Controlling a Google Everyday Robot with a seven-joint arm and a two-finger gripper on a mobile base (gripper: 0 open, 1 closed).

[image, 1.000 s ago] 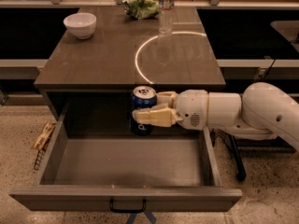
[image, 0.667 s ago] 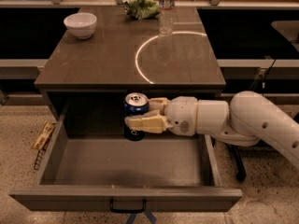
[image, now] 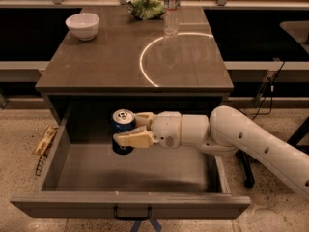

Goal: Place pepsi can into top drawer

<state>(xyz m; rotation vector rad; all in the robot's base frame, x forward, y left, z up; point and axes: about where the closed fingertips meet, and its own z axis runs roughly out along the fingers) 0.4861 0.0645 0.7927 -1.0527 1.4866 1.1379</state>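
My gripper is to let go of the pepsi can, which hangs above the open top drawer. It will put it on the drawer's bottom (image: 101, 164), close to the side nearest the snack packet.
The pepsi can (image: 121, 124), dark blue with a silver top, is upright in my gripper (image: 135, 129). The gripper's tan fingers (image: 135, 139) are shut on the can from its right side. The white arm reaches in from the right. The can hangs above the back left part of the open top drawer (image: 130, 206), a little above the drawer floor. The drawer is pulled fully out from under the table, with its black handle (image: 132, 213) at the front centre.
The brown table top (image: 111, 57) above the drawer holds a white bowl (image: 83, 25), a clear plastic bottle (image: 171, 7) and a green item (image: 145, 7) at the back. A snack packet (image: 43, 140) lies on the floor left of the drawer.
The gripper has carried the can leftward and slightly lower over the drawer. The arm has stretched further to the left. The grip on the can has not changed.
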